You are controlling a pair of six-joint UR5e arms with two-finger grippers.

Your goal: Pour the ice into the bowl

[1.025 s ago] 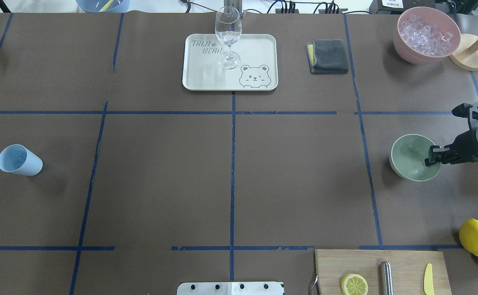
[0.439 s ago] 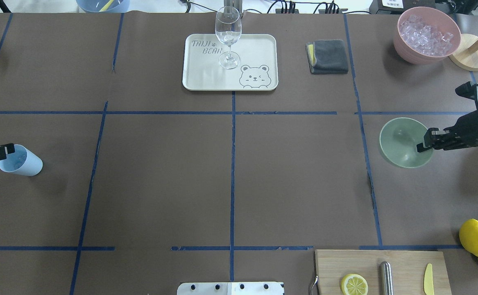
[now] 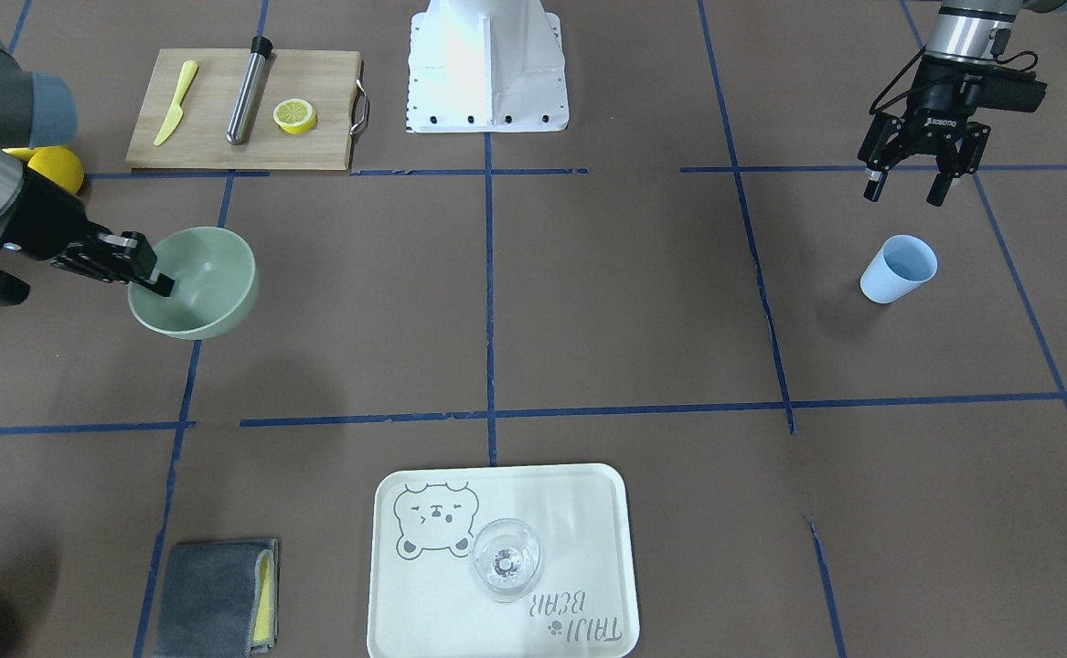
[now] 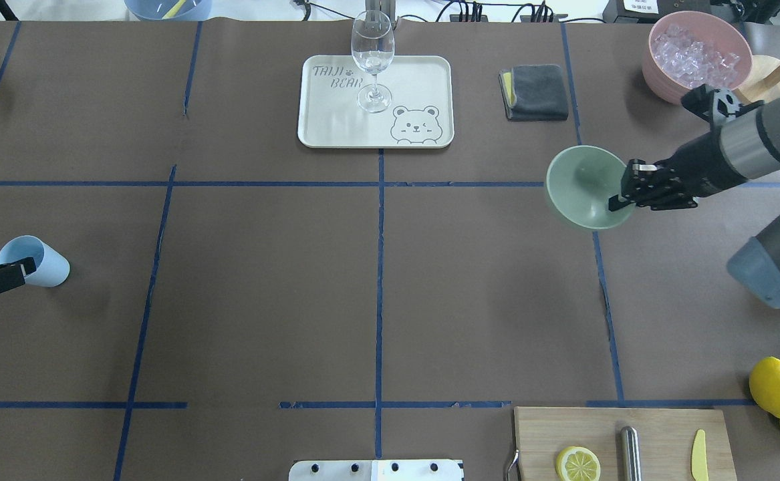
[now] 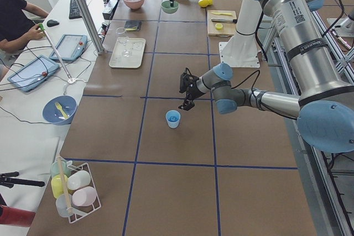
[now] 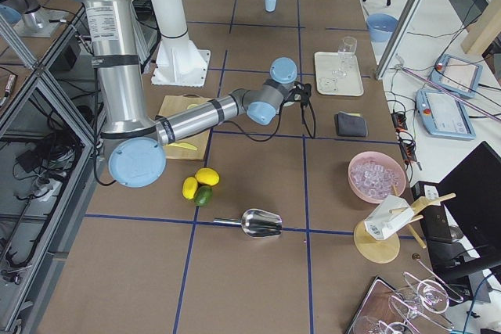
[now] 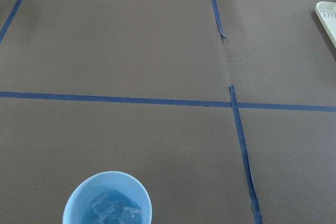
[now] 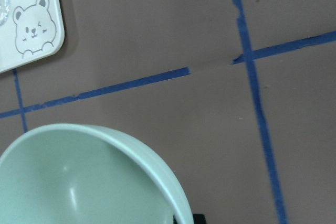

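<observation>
Next, I close my left gripper on the side of the light blue cup (image 3: 878,268), just under its rim, because the ice to pour is in it.
The pale mint-green bowl (image 4: 580,180) hangs tilted above the table, held at its rim by my right gripper (image 4: 620,198). It also shows in the front view (image 3: 204,274) and in the right wrist view (image 8: 79,177), and it is empty. The light blue cup (image 4: 35,262) stands at the left with a few ice cubes (image 7: 113,211) inside. My left gripper (image 3: 903,194) is open and empty, above the table just on the robot's side of the cup (image 3: 899,268).
A pink container (image 4: 657,73) full of ice stands back right. A tray (image 4: 416,80) with a wine glass (image 4: 371,53) is at the back middle, with a grey cloth (image 4: 535,91) beside it. A cutting board (image 4: 657,434) and lemons (image 4: 775,386) are front right.
My right gripper has lifted the bowl and carried it left and toward the far side, past the blue tape line. My left gripper has shifted a little beside the cup.
</observation>
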